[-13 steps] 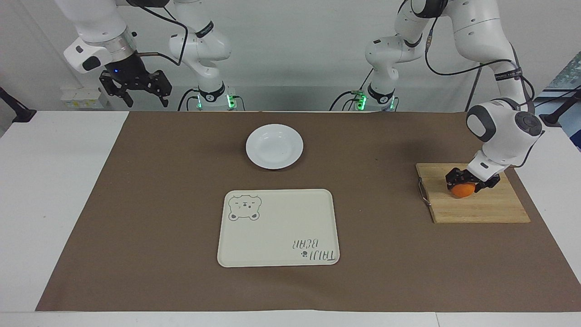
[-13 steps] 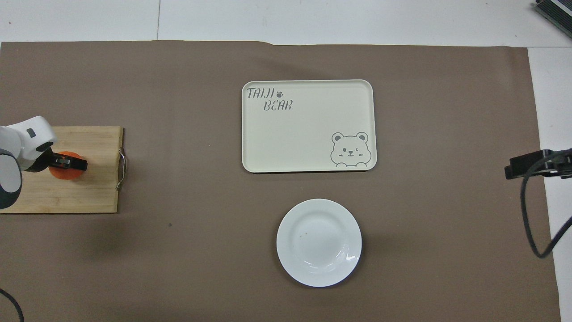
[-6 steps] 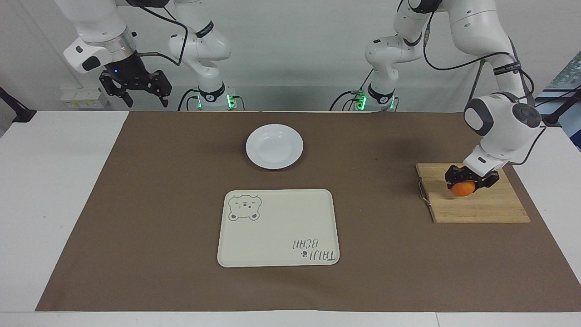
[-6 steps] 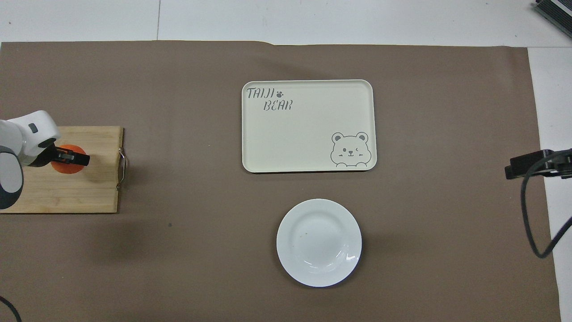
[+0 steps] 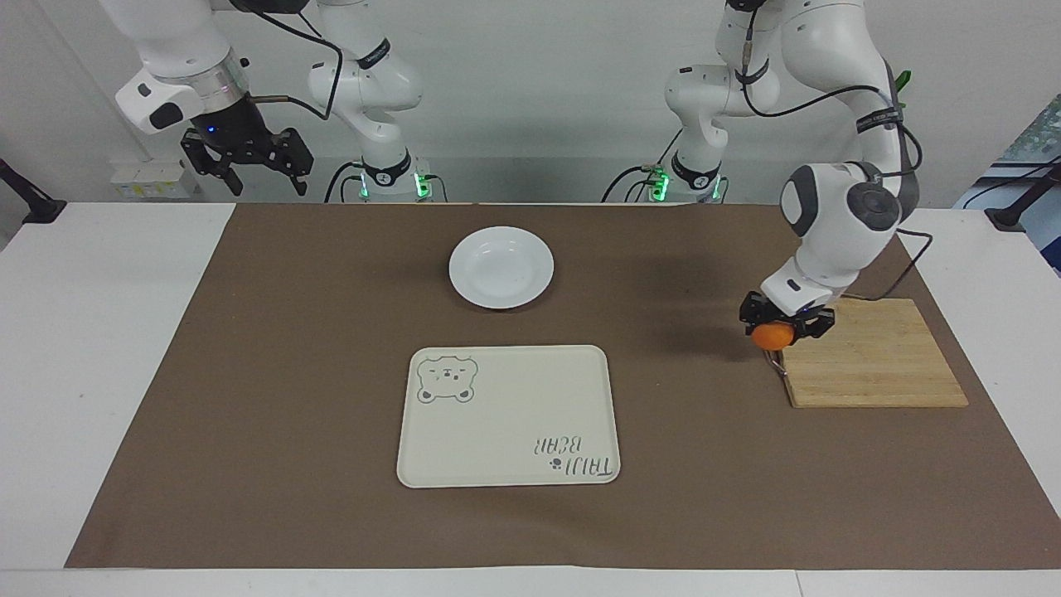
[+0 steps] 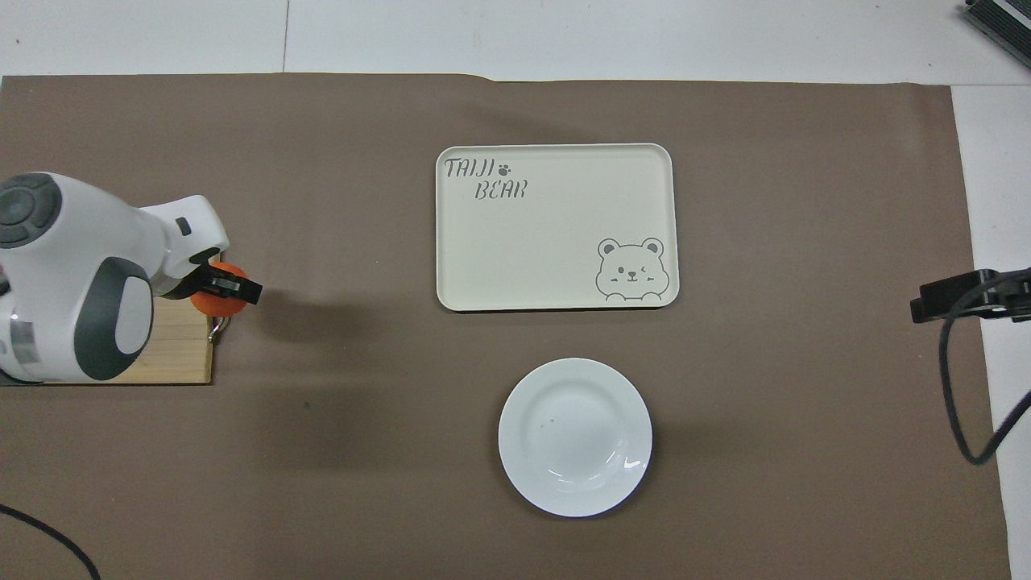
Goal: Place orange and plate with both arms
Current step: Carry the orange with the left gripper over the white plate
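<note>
Next, I let go of the orange with my left gripper on the white plate point(image 6: 581, 424), just off the plate's middle toward the cream bear tray.
My left gripper point(image 5: 781, 322) is shut on the orange point(image 5: 772, 335) and holds it in the air over the handle edge of the wooden cutting board point(image 5: 870, 365); in the overhead view the gripper point(image 6: 225, 288) and the orange point(image 6: 211, 301) show there too. The white plate point(image 5: 501, 267) sits on the brown mat, nearer to the robots than the cream bear tray point(image 5: 508, 414); it also shows in the overhead view point(image 6: 574, 436). My right gripper point(image 5: 249, 162) waits open, raised over the right arm's end of the table.
The cream tray point(image 6: 556, 226) with the bear drawing lies mid-mat. The cutting board point(image 6: 173, 354) with its metal handle point(image 6: 216, 330) lies at the left arm's end. A brown mat point(image 5: 331, 514) covers the table.
My left gripper has lifted the orange off the cutting board and carried it toward the middle of the table, to the board's handle edge. The right arm has not moved.
</note>
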You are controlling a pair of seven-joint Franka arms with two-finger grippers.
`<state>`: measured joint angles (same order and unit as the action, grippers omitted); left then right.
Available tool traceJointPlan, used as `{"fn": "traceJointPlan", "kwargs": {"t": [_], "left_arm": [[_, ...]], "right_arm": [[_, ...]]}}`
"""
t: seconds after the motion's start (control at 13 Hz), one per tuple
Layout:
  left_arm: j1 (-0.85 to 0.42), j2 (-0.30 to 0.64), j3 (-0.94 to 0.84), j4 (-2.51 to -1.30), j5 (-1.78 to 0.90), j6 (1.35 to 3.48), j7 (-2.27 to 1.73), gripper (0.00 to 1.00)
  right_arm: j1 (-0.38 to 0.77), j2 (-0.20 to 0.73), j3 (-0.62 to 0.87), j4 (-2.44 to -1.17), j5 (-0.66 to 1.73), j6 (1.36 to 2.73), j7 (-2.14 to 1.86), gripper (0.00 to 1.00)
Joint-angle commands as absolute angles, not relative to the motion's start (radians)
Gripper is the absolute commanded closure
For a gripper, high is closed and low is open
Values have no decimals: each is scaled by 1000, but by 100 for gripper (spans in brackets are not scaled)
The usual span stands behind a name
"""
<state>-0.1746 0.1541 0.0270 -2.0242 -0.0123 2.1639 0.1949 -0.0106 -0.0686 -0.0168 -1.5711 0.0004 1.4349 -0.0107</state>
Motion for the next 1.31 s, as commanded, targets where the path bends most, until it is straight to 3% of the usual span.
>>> {"fn": "traceJointPlan", "kwargs": {"t": [0.0,0.54,0.85,1.23], "left_arm": [[-340,123,43,-2045,3,2160,-10,100],[-780,132,38,-2005,-104,2233,-555,100],[-922,185,34,-1994,-158,2322,-664,100],[-976,314,25,-1931,-161,2356,-735,99]], "right_arm": [[-28,-95,-14,-1605,26,1456,-35,0],[-28,-101,-14,-1612,26,1456,-35,0],[-28,-101,-14,-1612,26,1456,-35,0],[-28,-101,-14,-1615,26,1457,-35,0]]}}
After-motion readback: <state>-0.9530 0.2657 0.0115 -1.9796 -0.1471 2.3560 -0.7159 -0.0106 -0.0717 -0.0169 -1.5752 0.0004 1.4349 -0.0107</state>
